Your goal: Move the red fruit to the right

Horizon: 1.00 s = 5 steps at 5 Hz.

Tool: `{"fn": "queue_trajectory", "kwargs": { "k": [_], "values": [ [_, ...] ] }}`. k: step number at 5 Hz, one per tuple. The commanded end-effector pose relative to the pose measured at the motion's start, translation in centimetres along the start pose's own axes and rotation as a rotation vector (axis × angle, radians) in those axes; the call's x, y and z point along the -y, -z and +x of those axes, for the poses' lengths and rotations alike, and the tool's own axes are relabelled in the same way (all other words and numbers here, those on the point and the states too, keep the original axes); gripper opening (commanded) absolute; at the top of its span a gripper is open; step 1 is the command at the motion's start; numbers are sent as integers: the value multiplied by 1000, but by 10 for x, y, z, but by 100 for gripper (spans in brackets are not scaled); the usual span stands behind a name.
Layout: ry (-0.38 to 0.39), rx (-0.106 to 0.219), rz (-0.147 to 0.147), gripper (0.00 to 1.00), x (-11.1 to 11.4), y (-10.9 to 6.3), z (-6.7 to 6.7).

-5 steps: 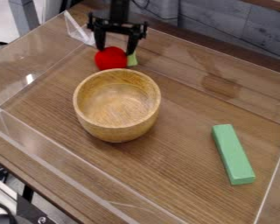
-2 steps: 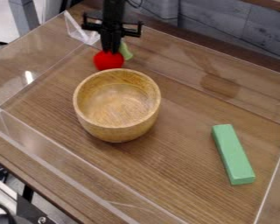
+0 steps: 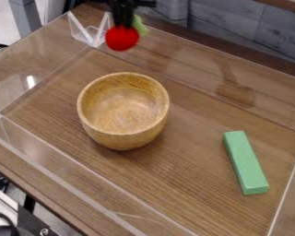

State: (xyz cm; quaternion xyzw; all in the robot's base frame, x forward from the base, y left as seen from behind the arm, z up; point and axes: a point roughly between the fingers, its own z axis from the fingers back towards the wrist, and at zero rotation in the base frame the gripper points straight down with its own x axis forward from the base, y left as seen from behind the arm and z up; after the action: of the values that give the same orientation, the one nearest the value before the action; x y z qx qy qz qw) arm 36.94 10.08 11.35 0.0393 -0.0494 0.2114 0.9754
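Next, I open my gripper to let go of the red fruit, now hanging above and behind the bowl, on the bare table (image 3: 205,135), in the space between the wooden bowl and the green block.
The red fruit (image 3: 121,38) is a small round bright-red toy with a pale-green leafy tip at its right side. It hangs in the air at the back left of the table, above and behind the wooden bowl (image 3: 123,110). My gripper (image 3: 122,24) comes down from the top edge of the camera view and is shut on the top of the red fruit. Only the lower part of the black fingers shows.
A flat green rectangular block (image 3: 246,161) lies at the front right. Clear plastic walls (image 3: 27,83) surround the wooden table top (image 3: 206,92). A grey wall runs along the back.
The gripper closed on the red fruit and lifted it off the table, upward and slightly away from the bowl. The bowl and green block stayed put.
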Motion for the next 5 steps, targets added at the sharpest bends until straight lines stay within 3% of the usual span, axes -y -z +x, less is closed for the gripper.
{"fn": "queue_trajectory", "kwargs": {
  "k": [1,3,5],
  "values": [
    [16,88,-15,0,24,-23,-11],
    [175,90,-42,0,68,-27,-41],
    [304,60,-101,0,112,-7,-79]
  ]
}}
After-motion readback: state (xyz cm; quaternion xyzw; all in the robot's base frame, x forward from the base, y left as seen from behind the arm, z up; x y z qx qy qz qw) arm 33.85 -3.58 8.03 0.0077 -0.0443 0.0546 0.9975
